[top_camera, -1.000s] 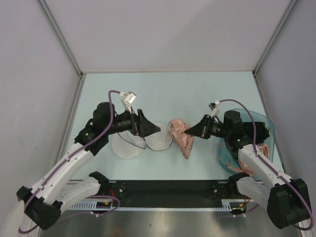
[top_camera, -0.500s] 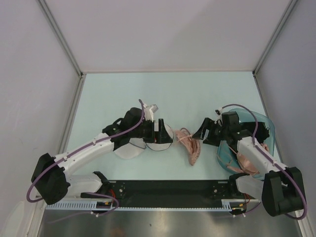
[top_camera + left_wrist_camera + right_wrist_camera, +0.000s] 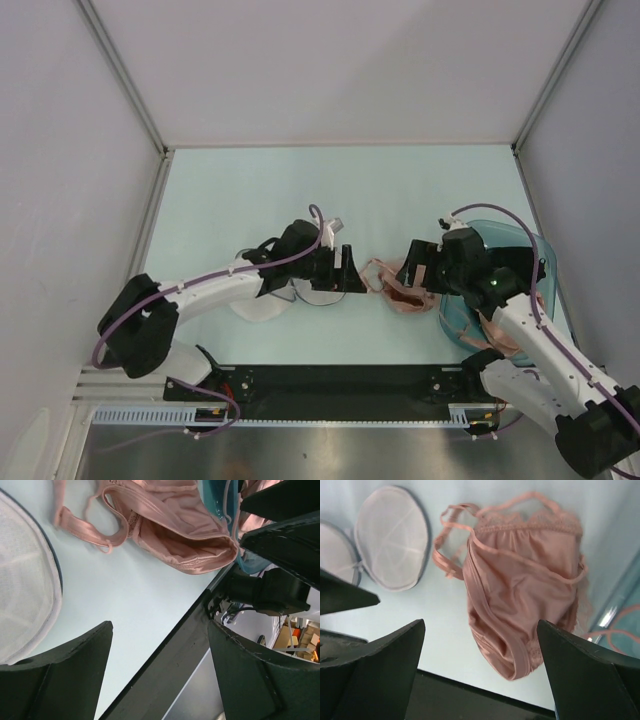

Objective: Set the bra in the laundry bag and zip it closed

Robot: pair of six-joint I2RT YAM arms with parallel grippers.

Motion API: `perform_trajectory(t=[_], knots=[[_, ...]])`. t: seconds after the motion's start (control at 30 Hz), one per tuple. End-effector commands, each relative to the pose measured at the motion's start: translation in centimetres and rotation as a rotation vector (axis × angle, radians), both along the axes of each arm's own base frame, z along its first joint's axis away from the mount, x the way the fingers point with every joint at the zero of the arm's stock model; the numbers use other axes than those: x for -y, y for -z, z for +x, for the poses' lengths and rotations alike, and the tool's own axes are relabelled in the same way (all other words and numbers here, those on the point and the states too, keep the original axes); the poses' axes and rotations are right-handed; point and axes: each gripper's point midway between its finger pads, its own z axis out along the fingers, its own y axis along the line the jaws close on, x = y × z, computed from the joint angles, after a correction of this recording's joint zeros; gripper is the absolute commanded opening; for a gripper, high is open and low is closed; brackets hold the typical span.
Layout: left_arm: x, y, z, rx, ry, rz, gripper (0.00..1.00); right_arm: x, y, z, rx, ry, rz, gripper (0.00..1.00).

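Note:
I need to use my right gripper to pick up the bra, which lies crumpled beside the teal basin, by its near corner [image 3: 534,656] and bring it to my left gripper for spreading.
The salmon-pink bra [image 3: 396,287] lies crumpled on the table between my two grippers, its straps trailing toward the left. My right gripper [image 3: 412,268] hovers open just over its right side; in the right wrist view the bra [image 3: 520,590] fills the space ahead of the wide jaws of the right gripper [image 3: 480,622]. My left gripper [image 3: 346,273] stands open just left of the bra, nothing between its fingers [image 3: 55,680]. The laundry bag [image 3: 258,306] lies open in two white mesh halves, partly under my left arm. One half of the laundry bag [image 3: 392,535] shows in full.
A translucent teal basin [image 3: 520,262] stands at the right under my right arm, with more pink garments [image 3: 500,328] inside. Its rim [image 3: 620,605] runs right beside the bra. The black rail [image 3: 340,382] runs along the near table edge.
My right gripper has opened and let go of the bra, which now lies lower and flatter on the table. My left arm has swung right and down, close to the bra.

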Motion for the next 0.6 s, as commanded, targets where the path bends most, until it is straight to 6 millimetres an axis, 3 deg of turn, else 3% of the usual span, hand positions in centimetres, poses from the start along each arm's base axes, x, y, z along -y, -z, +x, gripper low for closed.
perform_trajectory(t=[0.0,0.1,0.17,0.33,0.37,0.5,0.57], knots=[[1.9,-3.6,0.9,0.068,0.037,-0.094,0.82,3.0,0.9,0.1,-0.083,0.235,-0.051,1.0],[1.7,-3.2,0.4,0.051,0.045,-0.085,0.82,2.5,1.7,-1.5,-0.167,0.336,-0.019,1.0],[1.5,-3.4,0.4,0.055,0.034,-0.089,0.82,0.9,1.3,-2.6,-0.162,0.375,0.071,1.0],[0.8,-3.2,0.4,0.058,-0.002,-0.078,0.82,1.5,1.6,-4.3,-0.14,0.666,0.207,1.0],[0.7,-3.2,0.4,0.054,-0.014,-0.077,0.81,0.2,1.4,-5.0,-0.135,0.649,0.261,1.0],[-0.2,-4.8,1.1,0.102,-0.081,-0.082,0.81,0.0,2.0,-4.6,-0.131,0.861,0.355,1.0],[-1.2,-5.3,1.1,0.12,-0.118,-0.059,0.81,0.1,2.5,-4.5,-0.112,0.903,0.32,1.0]])
